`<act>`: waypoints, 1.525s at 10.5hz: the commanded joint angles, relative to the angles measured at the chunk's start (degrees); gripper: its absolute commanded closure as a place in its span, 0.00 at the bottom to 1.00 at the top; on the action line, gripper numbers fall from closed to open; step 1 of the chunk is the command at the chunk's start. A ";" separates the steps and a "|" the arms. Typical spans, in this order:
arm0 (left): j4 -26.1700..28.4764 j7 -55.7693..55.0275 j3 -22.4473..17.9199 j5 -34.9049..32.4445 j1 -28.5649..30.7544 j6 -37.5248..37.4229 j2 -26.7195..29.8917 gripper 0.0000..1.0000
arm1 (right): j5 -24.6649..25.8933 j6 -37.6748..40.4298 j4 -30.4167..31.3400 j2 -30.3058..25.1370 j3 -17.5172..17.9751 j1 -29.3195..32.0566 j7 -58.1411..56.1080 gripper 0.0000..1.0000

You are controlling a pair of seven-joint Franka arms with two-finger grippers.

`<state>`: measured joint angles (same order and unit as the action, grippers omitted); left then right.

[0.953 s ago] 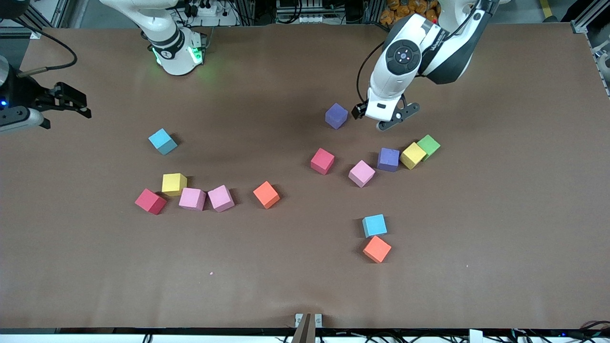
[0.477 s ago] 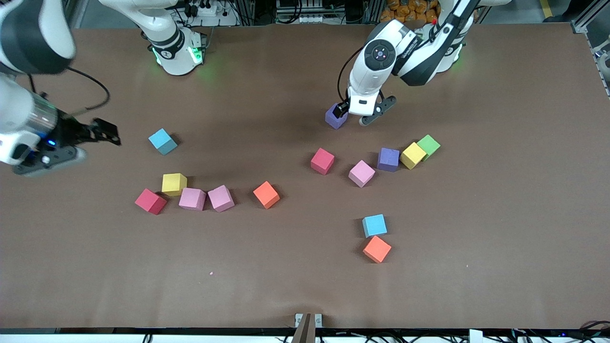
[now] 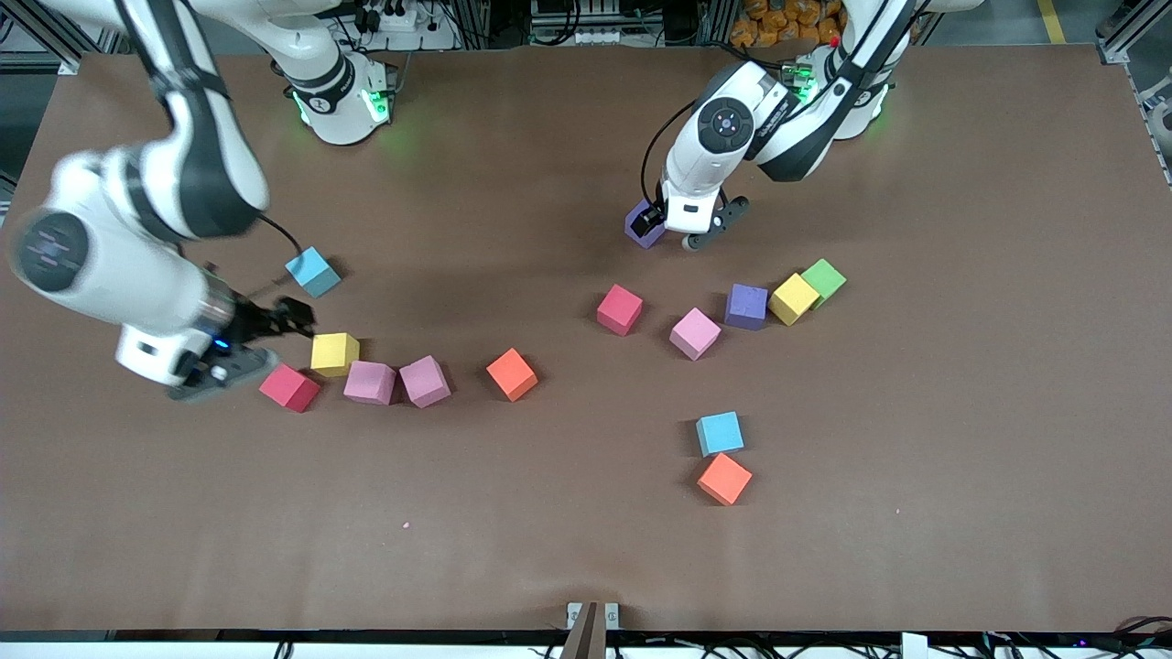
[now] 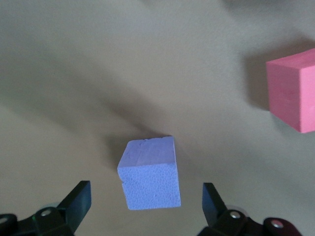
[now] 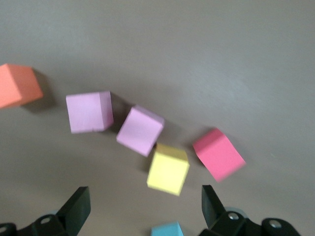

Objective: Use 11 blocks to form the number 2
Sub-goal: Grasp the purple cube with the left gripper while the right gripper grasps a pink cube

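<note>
My right gripper is going to close on the sides of the pink cube (image 3: 369,383) (image 5: 140,131) that lies between the yellow cube and the other pink cube.
The blocks lie scattered and no digit 2 shows. My left gripper (image 3: 676,231) is open and low at a purple cube (image 3: 641,227), which sits between the fingers in the left wrist view (image 4: 150,181), untouched. My right gripper (image 3: 273,337) is open and empty over the table beside a yellow cube (image 3: 334,352) and a red cube (image 3: 288,386). Beside them lie two pink cubes (image 3: 369,382) (image 3: 424,380), an orange cube (image 3: 511,373) and a light blue cube (image 3: 312,271). The right wrist view shows the yellow cube (image 5: 168,169) ahead of the open fingers.
Toward the left arm's end lie a red cube (image 3: 620,308), a pink cube (image 3: 694,332), a second purple cube (image 3: 746,306), a yellow cube (image 3: 793,298) and a green cube (image 3: 824,279). A light blue cube (image 3: 720,433) and an orange cube (image 3: 724,479) lie nearer the camera.
My right arm has swung in from the table's edge to the yellow and red cubes. My left gripper has moved over and down to the purple cube.
</note>
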<state>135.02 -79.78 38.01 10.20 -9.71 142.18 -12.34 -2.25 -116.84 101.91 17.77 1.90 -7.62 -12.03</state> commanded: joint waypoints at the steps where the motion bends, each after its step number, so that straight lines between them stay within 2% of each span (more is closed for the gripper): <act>1: 0.42 -3.36 0.05 -2.72 -1.02 2.48 -1.98 0.00 | -0.38 -8.79 4.76 1.83 -0.23 -2.13 3.67 0.00; 3: 0.42 -5.38 0.05 -5.26 -1.02 4.15 -3.91 0.00 | -0.29 -17.59 10.40 3.05 -0.23 -1.61 3.50 0.00; 4: 0.42 -6.87 0.05 -6.32 -1.45 4.86 -4.88 0.00 | -0.12 -19.54 10.94 4.37 -0.23 -1.61 3.33 0.00; 11: 0.24 -13.12 -0.04 -7.12 -2.34 7.84 -9.10 0.00 | -0.29 -19.65 10.77 6.58 -0.32 -0.81 6.48 0.00; 12: 0.24 -13.12 -0.04 -7.12 -2.60 8.29 -9.80 0.06 | -0.29 -19.65 10.60 6.93 -0.32 -0.99 7.88 0.00; 13: 0.15 -13.12 -0.13 -7.73 -2.77 8.29 -10.33 0.24 | -0.29 -19.82 10.42 7.54 -0.32 -1.51 10.16 0.00; 16: -0.63 -13.04 -0.13 -15.27 -4.43 8.20 -12.26 0.66 | -0.29 -23.16 10.33 9.91 -0.32 -2.40 12.99 0.00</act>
<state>135.15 -91.19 38.05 -1.52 -12.46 149.66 -22.85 -2.22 -138.38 112.47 26.46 1.68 -9.52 -0.38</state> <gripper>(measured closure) 0.414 0.000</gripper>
